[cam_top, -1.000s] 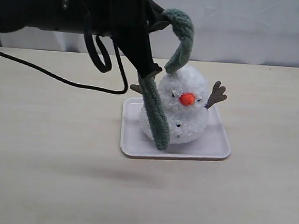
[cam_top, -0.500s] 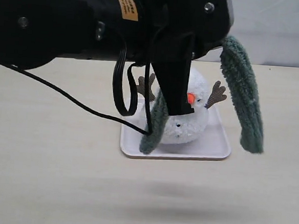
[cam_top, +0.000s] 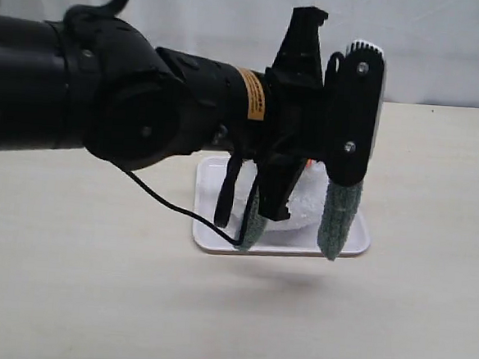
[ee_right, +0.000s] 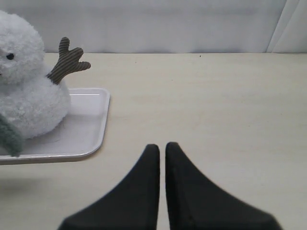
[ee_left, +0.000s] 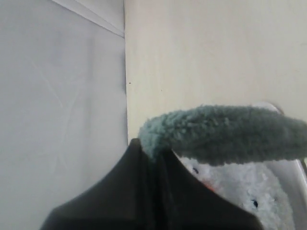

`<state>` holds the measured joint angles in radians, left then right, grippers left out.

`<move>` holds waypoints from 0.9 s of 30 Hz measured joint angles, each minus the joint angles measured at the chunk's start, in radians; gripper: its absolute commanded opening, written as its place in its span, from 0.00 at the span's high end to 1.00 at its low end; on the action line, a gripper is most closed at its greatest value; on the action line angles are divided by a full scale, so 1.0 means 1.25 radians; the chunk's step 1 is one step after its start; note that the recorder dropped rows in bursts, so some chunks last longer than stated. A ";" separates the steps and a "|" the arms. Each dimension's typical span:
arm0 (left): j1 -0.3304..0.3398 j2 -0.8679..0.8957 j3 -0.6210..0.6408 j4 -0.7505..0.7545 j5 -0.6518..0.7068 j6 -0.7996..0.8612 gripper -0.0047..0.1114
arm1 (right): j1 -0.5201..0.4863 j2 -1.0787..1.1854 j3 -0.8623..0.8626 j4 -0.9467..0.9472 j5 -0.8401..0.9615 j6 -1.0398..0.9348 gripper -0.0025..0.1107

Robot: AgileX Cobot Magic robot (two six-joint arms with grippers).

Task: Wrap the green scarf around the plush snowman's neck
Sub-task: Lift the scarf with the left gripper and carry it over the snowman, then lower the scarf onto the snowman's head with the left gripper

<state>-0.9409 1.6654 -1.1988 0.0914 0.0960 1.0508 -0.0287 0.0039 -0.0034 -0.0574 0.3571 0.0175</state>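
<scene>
The green scarf will leave my left gripper over the top of the plush snowman's head [cam_top: 295, 89].
The plush snowman [ee_right: 29, 91] sits on the white tray [ee_right: 84, 129]; in the exterior view my left arm covers nearly all of it, leaving a patch of white fluff [cam_top: 305, 204]. My left gripper [cam_top: 345, 175] is shut on the green scarf [ee_left: 225, 134], which arches over the snowman [ee_left: 242, 187] in front of its face. One scarf end [cam_top: 336, 223] hangs from the gripper over the tray's right part. Another strand [cam_top: 253, 221] hangs down the snowman's left side. My right gripper [ee_right: 162, 146] is shut and holds nothing, held back toward the front, out of the exterior view.
The tray [cam_top: 219, 240] lies mid-table on a pale wooden top. A black cable [cam_top: 168, 201] loops from my left arm down to the tray's front left. A pale wall runs along the far table edge.
My left arm has swung forward and turned, carrying the held scarf end from beside the snowman to in front of it. The arm now hides most of the snowman.
</scene>
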 measured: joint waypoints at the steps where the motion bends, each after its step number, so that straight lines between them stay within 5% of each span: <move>1: 0.004 0.007 0.000 0.007 -0.008 0.000 0.96 | 0.000 0.000 0.000 0.000 0.000 0.000 0.94; 13: 0.122 0.059 0.000 0.021 -0.097 0.000 0.96 | 0.000 0.000 0.000 0.000 0.000 0.000 0.94; 27: 0.129 0.195 -0.023 0.028 -0.443 0.079 0.96 | 0.000 0.000 0.000 0.000 0.000 0.000 0.94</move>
<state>-0.7790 1.9089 -1.2277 0.1259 -0.4581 1.1499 -0.0287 0.0039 -0.0034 -0.0574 0.3571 0.0175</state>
